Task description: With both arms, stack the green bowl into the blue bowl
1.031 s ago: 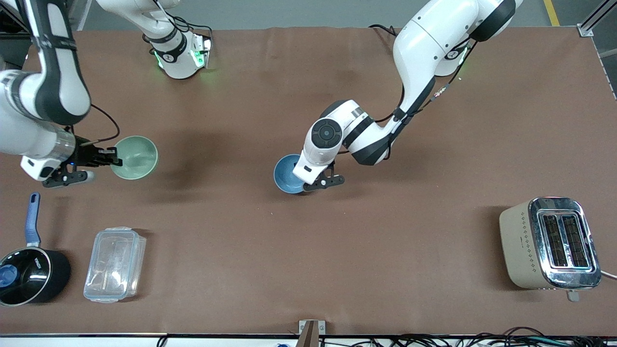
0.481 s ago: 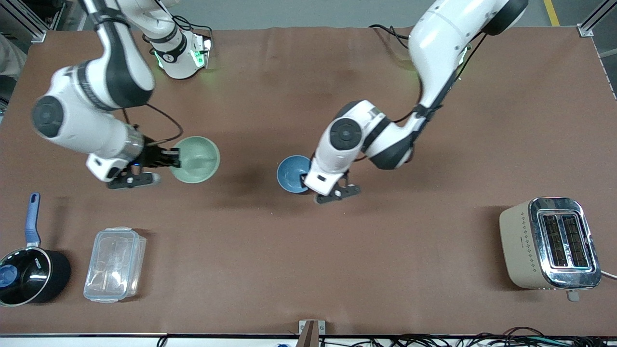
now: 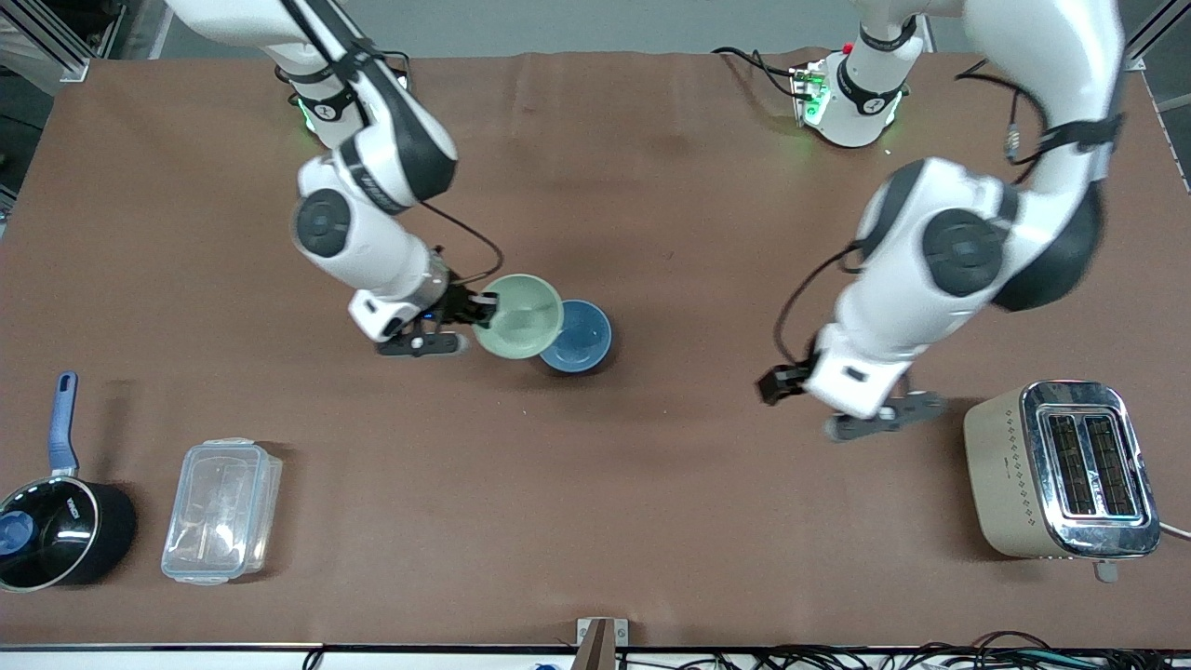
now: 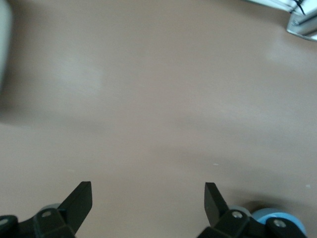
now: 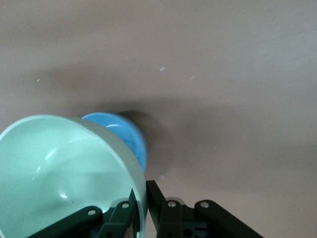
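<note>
I need to release the green bowl from my right gripper down in the hollow of the blue bowl (image 3: 572,334) (image 5: 105,152), so that it sits nested inside the blue bowl's rim.
My right gripper (image 3: 484,309) is shut on the rim of the green bowl (image 3: 517,316) and holds it tilted, partly over the blue bowl (image 3: 584,339). The blue bowl stands upright on the table near its middle, with nothing holding it. In the right wrist view the fingers (image 5: 159,201) pinch the green bowl's (image 5: 59,173) rim, and the blue bowl (image 5: 126,136) shows just past it, lower down. My left gripper (image 3: 778,383) is open and empty over bare table, between the blue bowl and the toaster. The left wrist view shows its gripper (image 4: 147,201) spread wide over the mat.
A beige toaster (image 3: 1061,470) stands at the left arm's end. A clear plastic box (image 3: 221,510) and a black saucepan (image 3: 56,530) with a blue handle stand at the right arm's end, near the front camera. The brown mat (image 3: 595,484) covers the table.
My right arm carried the green bowl toward the table's middle, up to the blue bowl. My left gripper let go of the blue bowl and drew away toward the toaster.
</note>
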Robot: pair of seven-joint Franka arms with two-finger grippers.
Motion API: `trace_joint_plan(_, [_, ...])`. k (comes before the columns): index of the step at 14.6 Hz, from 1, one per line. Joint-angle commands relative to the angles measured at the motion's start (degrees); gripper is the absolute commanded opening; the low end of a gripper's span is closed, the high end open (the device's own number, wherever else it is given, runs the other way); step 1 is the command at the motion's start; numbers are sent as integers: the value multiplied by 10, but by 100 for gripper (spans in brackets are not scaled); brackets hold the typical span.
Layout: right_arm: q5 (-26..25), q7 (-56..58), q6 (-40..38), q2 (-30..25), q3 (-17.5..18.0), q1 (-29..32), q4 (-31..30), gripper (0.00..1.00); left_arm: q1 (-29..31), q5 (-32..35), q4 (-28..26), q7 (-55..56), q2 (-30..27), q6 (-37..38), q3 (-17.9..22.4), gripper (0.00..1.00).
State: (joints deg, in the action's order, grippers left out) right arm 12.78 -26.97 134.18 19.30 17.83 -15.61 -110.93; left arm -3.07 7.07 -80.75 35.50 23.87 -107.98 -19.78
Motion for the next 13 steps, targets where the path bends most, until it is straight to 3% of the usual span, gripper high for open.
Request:
trace_joint_plan(1, [-34,-67,33,30,3,-32,8,0,47,5,-17,-73,-67,51,-3,100])
trace_joint_plan(4, [-81,-123,72,61,4,-61,8,0,91,-1,-17,-148,-119,108,-3,100])
trace_joint_plan(9, [-100,-135,75,74,3,-85,2,0,113,-6,-18,-270,-181,173,-1,100])
trace_joint_plan(12, [-118,-141,76,82,2,-83,2,0,71,-27,-59,-311,-230,179,60,100])
trace_joint_plan(13, [-125,-141,77,86,2,-82,2,1,45,-36,-70,-320,-249,185,104,100])
